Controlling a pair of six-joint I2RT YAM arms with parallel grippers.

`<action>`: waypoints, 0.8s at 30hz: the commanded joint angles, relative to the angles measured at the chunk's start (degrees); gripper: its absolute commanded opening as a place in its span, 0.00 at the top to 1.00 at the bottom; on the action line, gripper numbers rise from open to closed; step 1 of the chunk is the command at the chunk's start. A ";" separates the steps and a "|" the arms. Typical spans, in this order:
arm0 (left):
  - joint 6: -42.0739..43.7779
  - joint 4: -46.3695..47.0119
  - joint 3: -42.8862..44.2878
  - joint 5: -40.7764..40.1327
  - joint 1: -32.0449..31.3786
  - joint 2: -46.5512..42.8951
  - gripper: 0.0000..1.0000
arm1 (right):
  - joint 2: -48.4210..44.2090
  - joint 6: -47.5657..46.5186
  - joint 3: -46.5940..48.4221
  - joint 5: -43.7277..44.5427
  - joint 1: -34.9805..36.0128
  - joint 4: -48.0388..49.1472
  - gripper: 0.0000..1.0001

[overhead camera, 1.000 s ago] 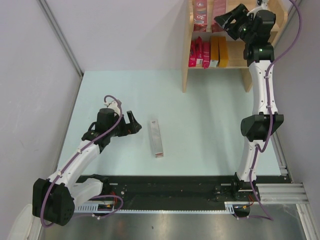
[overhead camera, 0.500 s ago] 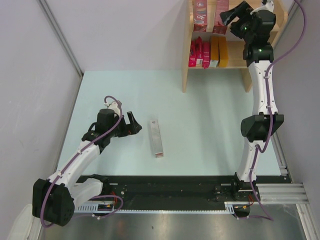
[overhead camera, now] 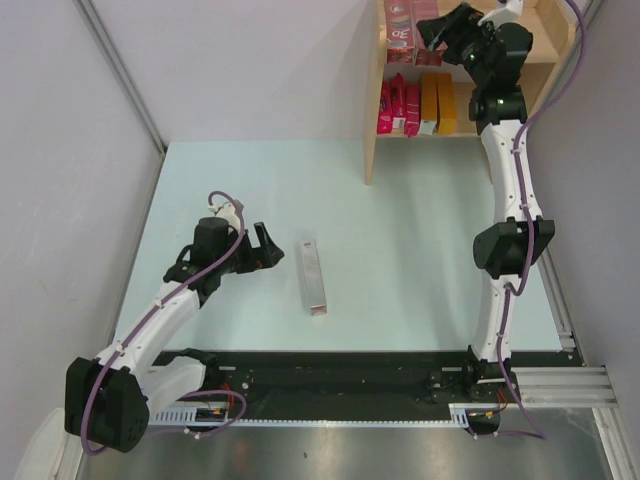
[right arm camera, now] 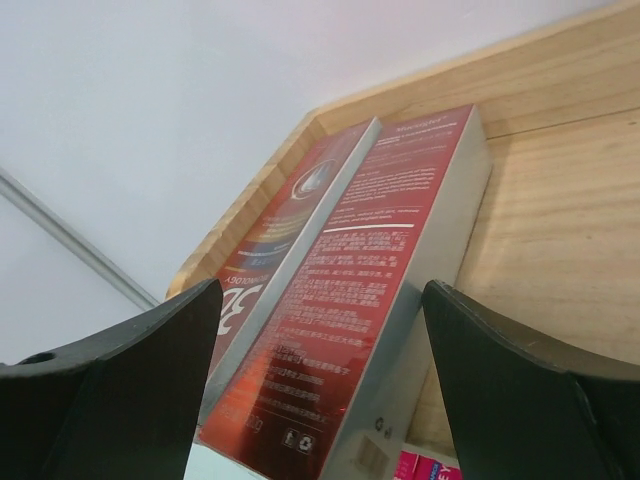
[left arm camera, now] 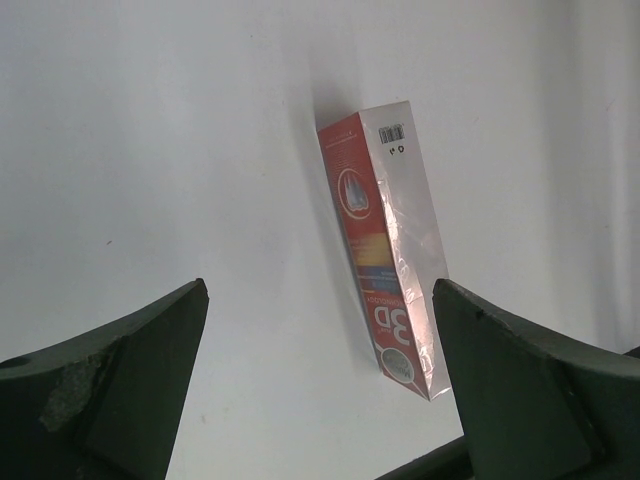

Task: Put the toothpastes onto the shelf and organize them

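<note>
My left gripper is going to close across the silver-grey toothpaste carton [overhead camera: 311,262] [left arm camera: 404,194] just under its barcode, closer to the carton's far end.
A silver-grey toothpaste carton [overhead camera: 314,279] with a red side lies flat on the pale table. It also shows in the left wrist view [left arm camera: 385,250]. My left gripper [overhead camera: 268,247] is open and empty just left of it, jaws wide apart [left arm camera: 320,295]. My right gripper [overhead camera: 437,33] is open at the upper board of the wooden shelf [overhead camera: 371,140]. Its jaws stand apart to either side of two dark red and silver cartons [right arm camera: 385,280] lying side by side on that board [right arm camera: 560,220]. The right jaw touches the right-hand carton's side.
On the lower board stand magenta-pink cartons [overhead camera: 396,108], an orange-yellow one [overhead camera: 429,104] and a gold-tan one [overhead camera: 447,106], packed side by side. Grey walls close in the left and back. A black rail runs along the near edge [overhead camera: 340,385].
My right gripper has swung left along the upper board toward the red cartons. The left arm and the carton on the table have not moved.
</note>
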 commanded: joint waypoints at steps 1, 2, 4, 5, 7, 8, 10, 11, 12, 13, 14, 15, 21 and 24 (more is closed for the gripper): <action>-0.26 1.27 -0.14 0.20 -0.32 -0.60 0.00 | 1.64 -2.51 0.83 -3.60 3.68 1.20 0.13; -0.26 1.09 -0.06 0.46 -0.32 -0.69 0.00 | 1.64 -2.16 0.66 -3.25 3.59 1.29 0.12; -0.18 1.09 0.03 0.29 -0.32 -0.87 0.00 | 1.64 -1.37 0.66 -3.34 3.24 1.38 0.12; -0.18 1.09 -0.14 0.29 -0.32 -0.87 0.00 | 1.55 -1.02 0.48 -3.08 2.98 1.20 0.12; -0.18 1.09 -0.05 0.29 -0.32 -0.87 0.00 | 0.07 -1.01 -1.35 -1.85 2.45 0.76 0.12; -0.18 1.18 -0.06 0.55 -0.32 -0.87 0.00 | -1.07 -1.10 -2.67 0.16 2.19 0.68 0.12; -0.35 1.27 0.03 0.64 -0.40 -0.52 0.01 | -5.27 -1.19 -8.71 2.71 1.48 2.16 0.11; -0.35 1.36 0.12 0.73 -0.40 -0.51 0.00 | -6.78 -1.10 -11.10 5.16 1.13 2.69 0.11; -0.53 1.27 0.21 0.99 -0.40 -0.43 0.00 | -8.27 -0.93 -13.12 6.23 0.43 3.65 0.10; -0.61 1.36 0.30 0.90 -0.49 -0.43 0.00 | -11.33 -0.66 -16.88 7.81 -0.01 3.92 0.10; -0.79 1.44 0.30 0.90 -0.67 -0.43 0.00 | -12.76 -0.40 -18.66 8.69 -0.45 4.01 0.11; -0.88 1.44 0.38 0.99 -0.75 -0.34 0.00 | -14.51 0.56 -20.59 9.05 -1.41 5.06 0.10; -1.32 1.01 1.35 0.12 -2.33 0.19 0.00 | -29.01 2.85 -41.24 8.26 -4.75 13.40 0.09; -1.76 1.00 1.79 -0.41 -3.65 1.06 0.01 | -36.92 3.47 -50.74 7.83 -6.34 15.78 0.09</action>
